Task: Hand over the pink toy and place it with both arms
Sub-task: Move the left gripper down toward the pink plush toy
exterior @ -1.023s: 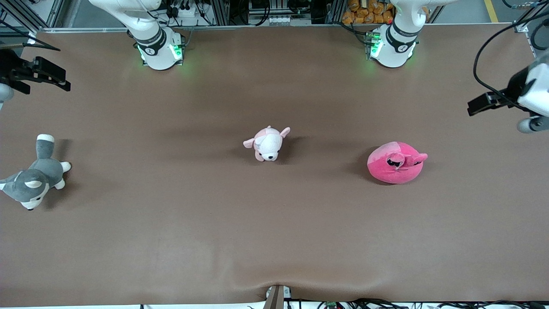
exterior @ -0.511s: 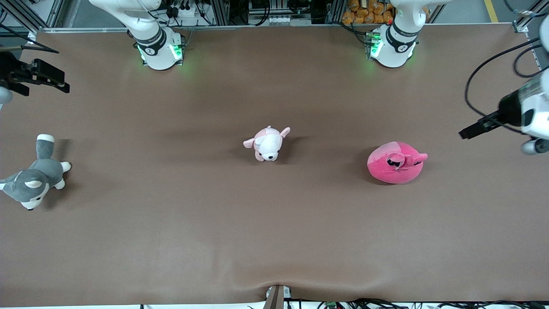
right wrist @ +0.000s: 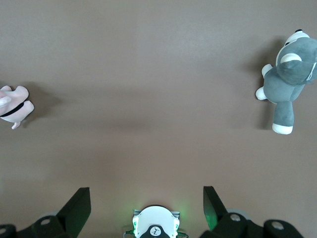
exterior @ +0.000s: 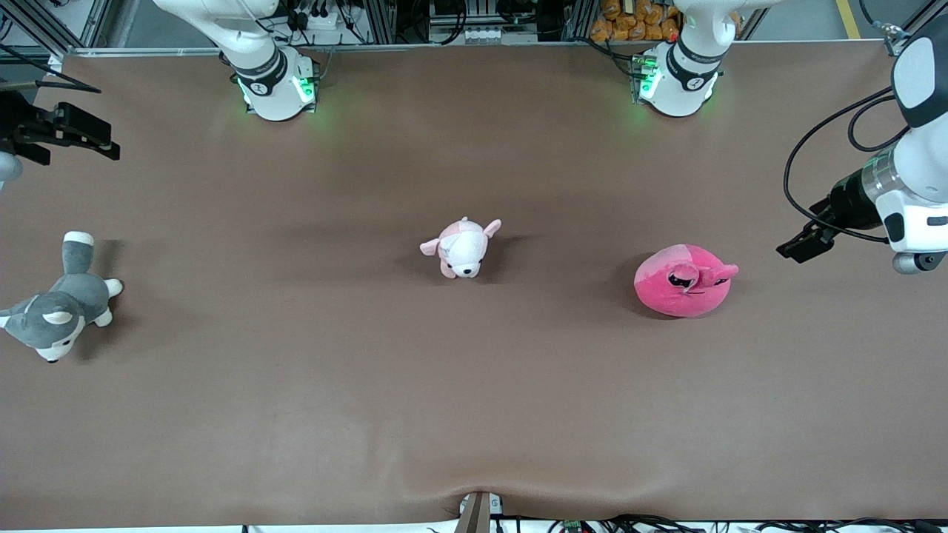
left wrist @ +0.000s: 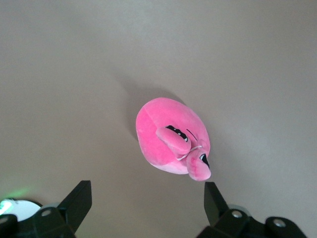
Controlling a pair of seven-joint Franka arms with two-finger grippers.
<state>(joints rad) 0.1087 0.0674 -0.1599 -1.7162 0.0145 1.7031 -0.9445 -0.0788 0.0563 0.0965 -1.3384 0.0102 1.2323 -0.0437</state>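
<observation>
I will next move my left gripper to the pink toy's outstretched ear (exterior: 729,271) (left wrist: 199,170), the one that points toward the left arm, and close it there.
The hot-pink round plush toy (exterior: 683,281) lies on the brown table toward the left arm's end; it also shows in the left wrist view (left wrist: 172,144), face up with black droopy eyes. My left gripper (exterior: 796,246) hangs open and empty in the air over the table beside the toy, toward the left arm's end; its fingers (left wrist: 79,201) frame bare table short of the toy. My right gripper (exterior: 96,144) is open and empty, up in the air over the right arm's end of the table, and waits.
A pale pink-and-white puppy plush (exterior: 463,248) lies mid-table, also at the edge of the right wrist view (right wrist: 12,106). A grey-and-white husky plush (exterior: 55,303) lies at the right arm's end, seen too in the right wrist view (right wrist: 287,79). Both arm bases (exterior: 278,85) stand along the table's back edge.
My left arm has swung down and in toward the pink toy. The right gripper has barely moved. The toys lie as before.
</observation>
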